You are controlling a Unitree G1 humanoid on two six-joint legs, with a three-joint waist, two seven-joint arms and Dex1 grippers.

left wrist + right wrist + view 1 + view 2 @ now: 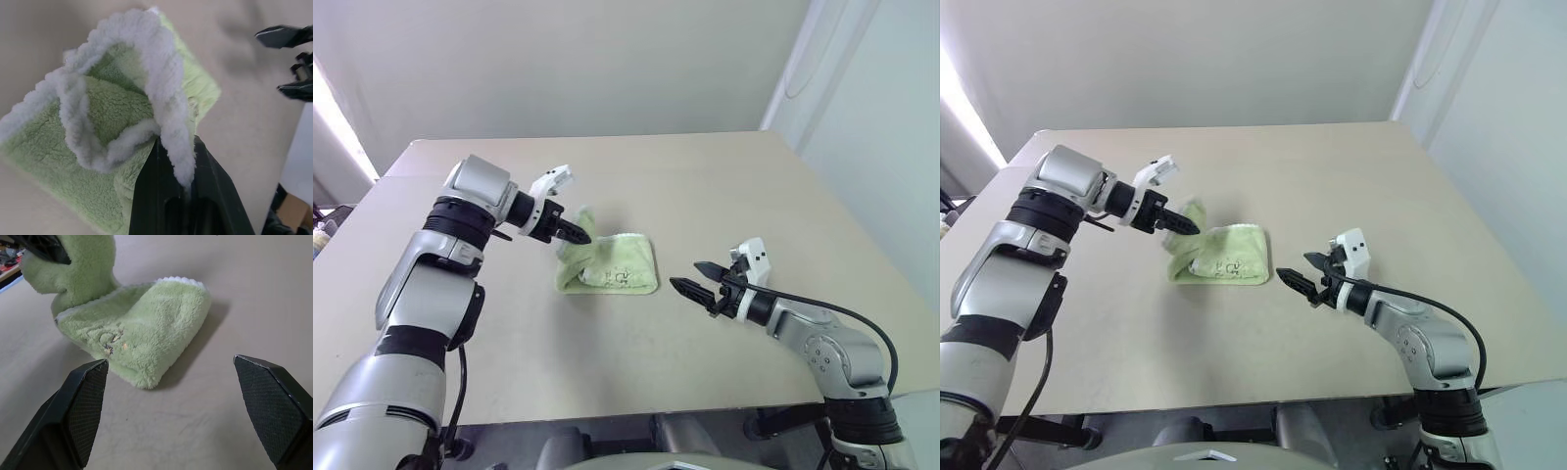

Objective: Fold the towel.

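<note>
My left gripper has the raised edge of the towel. I will let go of it with that gripper over the flat part's edge [656, 257] [192, 54] that faces my right gripper.
The light green towel [612, 262] with white stitched edging lies partly folded in the middle of the beige table [705, 186]. Its left part is lifted off the table. My left gripper [579, 233] is shut on that raised edge of the towel [166, 122], holding it above the flat part. A dark stitched mark [108, 340] shows on the towel's flat part. My right gripper [693, 277] hovers open to the right of the towel, apart from it, with nothing between its fingers [85, 404].
The table's far edge meets a pale wall [607, 59]. Its right edge [862, 235] runs close beside my right arm. Bare tabletop lies in front of and behind the towel.
</note>
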